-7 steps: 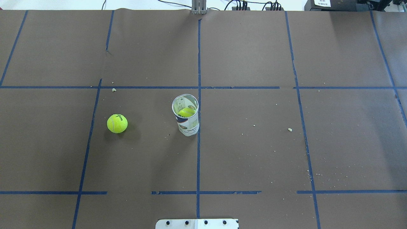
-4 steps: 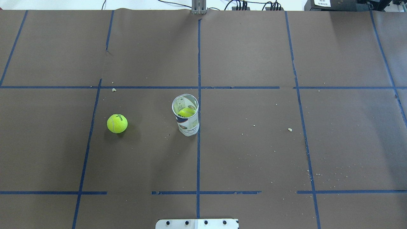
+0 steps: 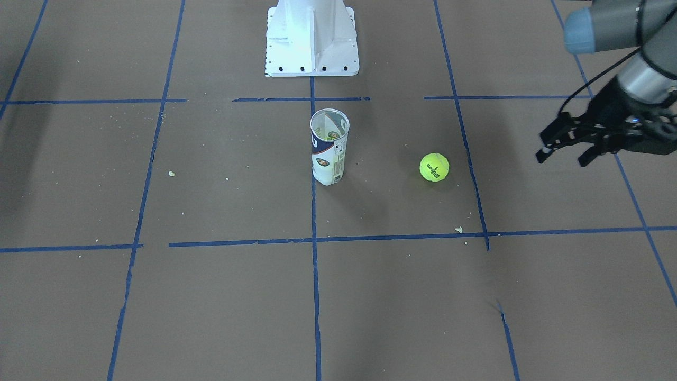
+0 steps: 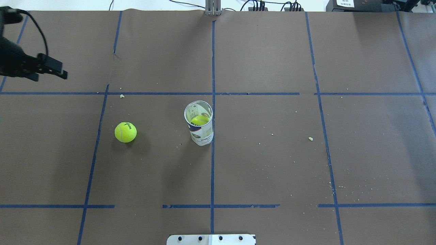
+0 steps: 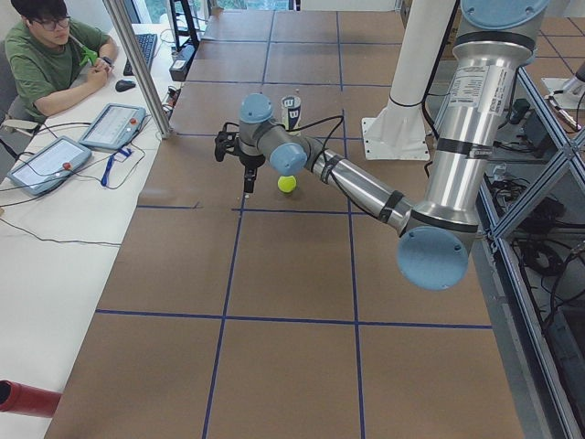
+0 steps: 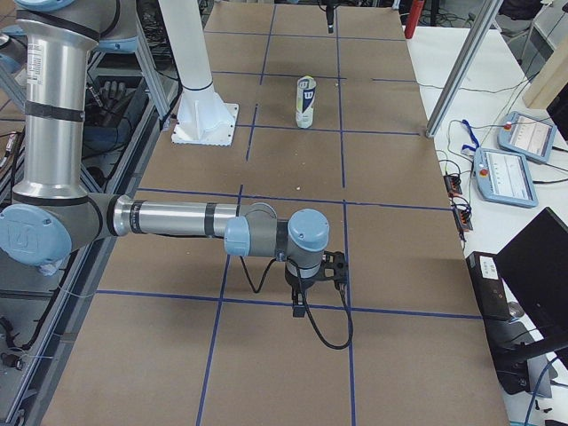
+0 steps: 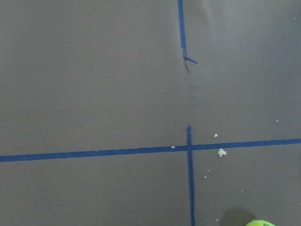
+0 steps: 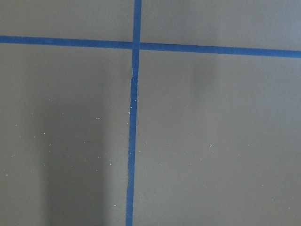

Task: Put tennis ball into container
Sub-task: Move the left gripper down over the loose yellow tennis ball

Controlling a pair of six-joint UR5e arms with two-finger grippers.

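The robot's left gripper should close on the middle of the yellow-green tennis ball (image 3: 435, 167), which lies loose on the brown table outside the clear container.
The yellow-green tennis ball (image 4: 125, 132) (image 3: 434, 167) lies on the brown table left of centre, and its edge peeks into the bottom of the left wrist view (image 7: 261, 223). The clear labelled container (image 4: 199, 127) (image 3: 329, 148) stands upright at the centre with another yellow ball (image 4: 200, 119) inside. My left gripper (image 4: 50, 75) (image 3: 560, 159) hovers open and empty, well to the left of the loose ball and farther from me. My right gripper (image 6: 302, 300) shows only in the exterior right view, far from the container (image 6: 305, 100); it is open.
The white robot base (image 3: 311, 37) (image 4: 211, 239) sits at the near table edge. Blue tape lines and small crumbs (image 4: 310, 138) mark the brown paper. An operator (image 5: 50, 55) with tablets sits past the far edge.
My left gripper has come into the overhead view at the upper left. The ball and the container have not moved.
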